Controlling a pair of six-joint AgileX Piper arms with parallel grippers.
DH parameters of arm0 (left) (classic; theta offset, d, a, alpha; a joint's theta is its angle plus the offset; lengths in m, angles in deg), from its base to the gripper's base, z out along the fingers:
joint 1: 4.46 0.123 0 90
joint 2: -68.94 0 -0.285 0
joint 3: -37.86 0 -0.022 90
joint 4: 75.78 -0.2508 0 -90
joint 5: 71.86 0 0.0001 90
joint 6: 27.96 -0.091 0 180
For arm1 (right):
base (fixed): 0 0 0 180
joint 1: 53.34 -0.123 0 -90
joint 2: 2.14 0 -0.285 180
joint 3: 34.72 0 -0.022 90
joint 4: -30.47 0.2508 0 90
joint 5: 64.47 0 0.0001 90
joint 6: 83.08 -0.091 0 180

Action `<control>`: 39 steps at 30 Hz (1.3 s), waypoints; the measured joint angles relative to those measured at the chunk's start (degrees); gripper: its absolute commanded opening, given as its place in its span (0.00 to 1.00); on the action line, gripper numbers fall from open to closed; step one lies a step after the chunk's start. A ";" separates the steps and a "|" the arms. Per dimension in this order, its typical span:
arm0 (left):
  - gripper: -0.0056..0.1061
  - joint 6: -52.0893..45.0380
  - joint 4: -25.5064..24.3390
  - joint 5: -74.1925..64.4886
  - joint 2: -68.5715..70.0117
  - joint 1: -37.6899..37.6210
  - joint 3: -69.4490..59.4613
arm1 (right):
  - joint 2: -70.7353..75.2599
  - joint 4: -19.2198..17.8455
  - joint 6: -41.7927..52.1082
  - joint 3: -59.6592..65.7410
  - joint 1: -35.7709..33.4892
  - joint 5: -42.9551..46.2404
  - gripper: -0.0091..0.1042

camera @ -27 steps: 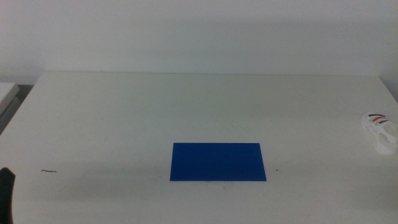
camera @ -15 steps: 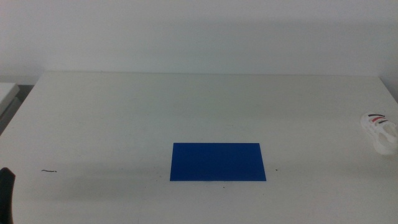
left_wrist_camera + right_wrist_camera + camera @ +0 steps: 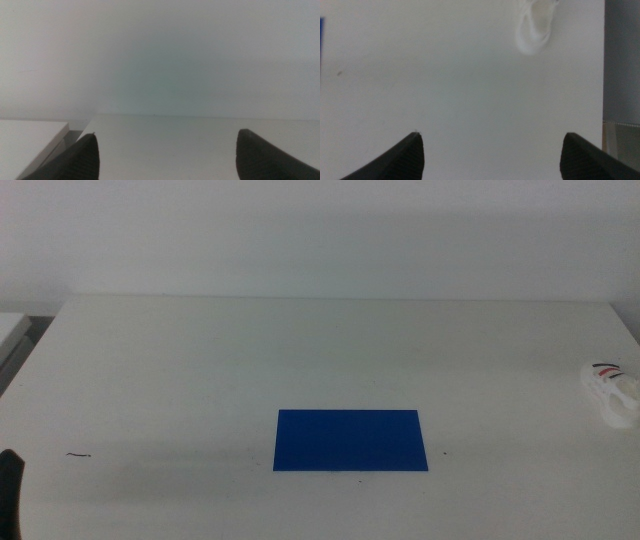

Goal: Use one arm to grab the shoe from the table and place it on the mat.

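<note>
My right gripper is to close across the sides of the white shoe at the black strap [image 3: 614, 376] [image 3: 555, 2] nearest its heel.
The shoe [image 3: 613, 389], a small white sneaker with black and red straps, lies at the far right edge of the table [image 3: 200, 360]. The blue mat [image 3: 350, 440] lies flat near the table's middle front, well left of the shoe. Neither arm reaches into the middle view; only a dark sliver [image 3: 9, 492] shows at its bottom left edge. My right gripper [image 3: 492, 136] is open and empty above bare table, and the shoe [image 3: 535, 26] lies ahead of it, some way off. My left gripper [image 3: 169, 135] is open and empty, facing the wall over the table.
A short dark thread [image 3: 79, 454] lies on the table's left front. The table's right edge [image 3: 603, 75] runs close beside the shoe. A second white surface [image 3: 30, 132] adjoins the table at its left.
</note>
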 measured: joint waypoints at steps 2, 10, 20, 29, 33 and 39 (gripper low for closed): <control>0.89 0.00 0.00 0.00 0.00 0.00 0.00 | -5.26 0.93 1.33 -3.42 1.73 0.10 0.90; 0.89 0.00 0.00 0.00 0.00 0.00 0.00 | -24.00 6.30 9.32 -10.80 6.32 5.84 0.90; 0.89 0.00 0.00 0.00 0.00 0.00 0.00 | -39.07 2.20 8.96 -13.80 6.31 17.87 0.90; 0.89 0.00 0.00 0.00 0.00 0.00 0.00 | -44.01 0.75 5.68 -13.91 6.41 24.41 0.69; 0.89 0.00 0.00 0.00 0.00 0.00 0.00 | -45.24 0.45 5.24 -13.92 6.41 25.06 0.22; 0.89 0.00 0.00 0.00 0.00 0.00 0.00 | -41.88 -1.66 3.34 -14.13 2.77 22.48 0.15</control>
